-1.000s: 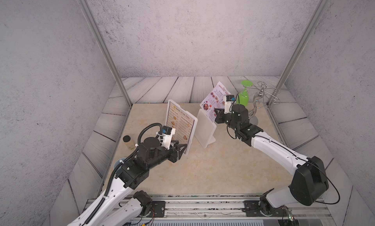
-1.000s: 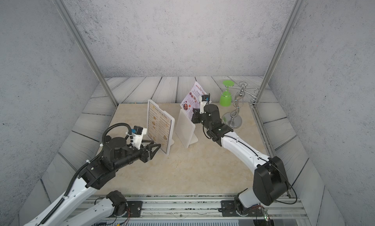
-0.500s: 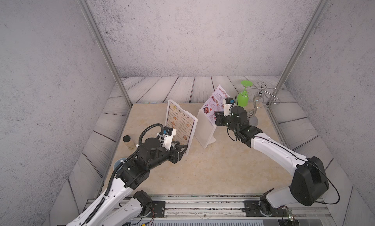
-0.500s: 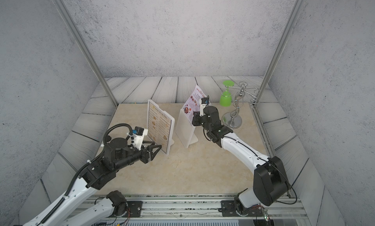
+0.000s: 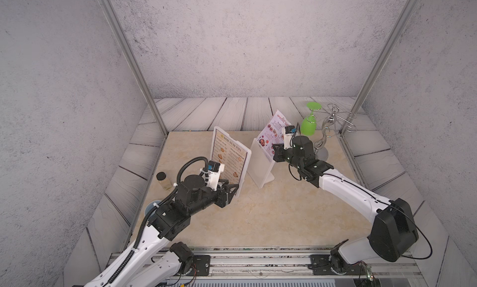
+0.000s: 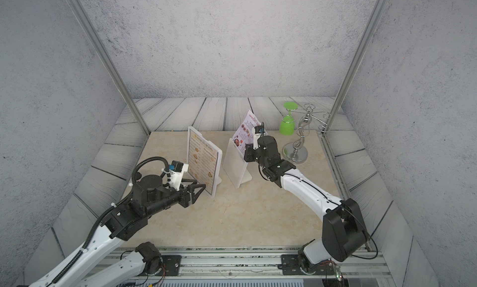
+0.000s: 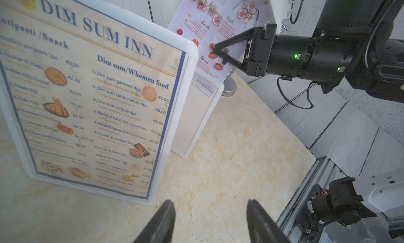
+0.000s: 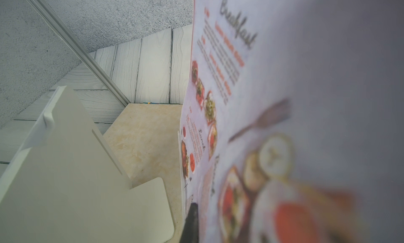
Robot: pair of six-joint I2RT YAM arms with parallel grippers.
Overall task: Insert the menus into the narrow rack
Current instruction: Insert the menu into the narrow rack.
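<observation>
The robot's right gripper needs to release the smaller white menu inside the second white rack (image 5: 266, 144) (image 8: 194, 179), next to the larger cream menu.
The larger cream "DIM SUM INN" menu (image 5: 229, 156) (image 7: 91, 104) stands upright in a white holder, seen in both top views (image 6: 204, 159). Beside it stands a second white rack (image 5: 260, 164) (image 6: 236, 164) (image 8: 72, 165). My right gripper (image 5: 276, 150) (image 7: 216, 53) is shut on the smaller white menu (image 5: 274, 129) (image 6: 246, 129) (image 8: 273, 100), held tilted over that rack. Its lower edge meets the rack's top; whether it sits in the slot I cannot tell. One dark finger (image 8: 192, 222) shows against the sheet. My left gripper (image 5: 232, 189) (image 6: 200, 188) (image 7: 209, 205) hovers open and empty by the larger menu's near corner.
A green glass (image 5: 309, 123) hangs upside down on a silver wire stand (image 5: 324, 141) at the back right. A small jar with a black lid (image 5: 163, 180) stands at the table's left edge. Metal frame posts rise at both back corners.
The right gripper has lowered the small menu slightly toward the rack. The left arm has not visibly moved.
</observation>
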